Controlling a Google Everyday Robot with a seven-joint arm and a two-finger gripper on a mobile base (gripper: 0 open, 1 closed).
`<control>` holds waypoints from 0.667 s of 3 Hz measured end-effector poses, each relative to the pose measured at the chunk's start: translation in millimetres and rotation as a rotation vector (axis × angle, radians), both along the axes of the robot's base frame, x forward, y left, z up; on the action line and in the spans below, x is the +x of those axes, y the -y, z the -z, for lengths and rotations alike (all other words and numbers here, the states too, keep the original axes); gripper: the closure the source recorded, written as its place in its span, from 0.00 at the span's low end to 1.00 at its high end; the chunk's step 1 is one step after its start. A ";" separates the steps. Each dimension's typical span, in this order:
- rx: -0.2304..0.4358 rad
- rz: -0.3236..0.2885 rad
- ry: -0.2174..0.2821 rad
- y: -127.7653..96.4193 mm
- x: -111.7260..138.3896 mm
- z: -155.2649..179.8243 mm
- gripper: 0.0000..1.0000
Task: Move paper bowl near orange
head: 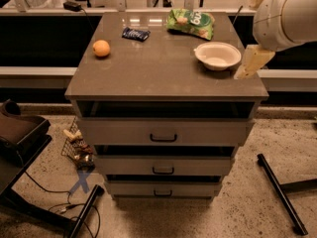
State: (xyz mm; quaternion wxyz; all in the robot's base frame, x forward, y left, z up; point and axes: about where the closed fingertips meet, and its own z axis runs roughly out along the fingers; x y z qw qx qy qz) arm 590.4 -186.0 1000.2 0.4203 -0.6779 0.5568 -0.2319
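My gripper is going to the paper bowl. It will close on the rim (235,62) of the paper bowl, at the side facing away from the orange.
The off-white paper bowl (217,55) sits upright on the right side of the brown cabinet top (158,76). The small orange (101,48) lies on the left side of the same top, far from the bowl. My gripper (244,71) hangs from the big white arm (287,16) at the right edge of the cabinet. It is just right of the bowl's rim, pointing down and to the left, and holds nothing that I can see.
A green snack bag (190,23) lies at the back, behind the bowl. A dark blue packet (135,33) lies at the back centre. Drawers (163,137) are below the top. A wire basket (77,148) and black stands (280,192) are on the floor.
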 end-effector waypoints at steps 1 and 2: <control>0.096 -0.025 0.068 8.1 45.6 28.9 0.00; 0.124 -0.050 0.132 14.2 81.0 37.9 0.00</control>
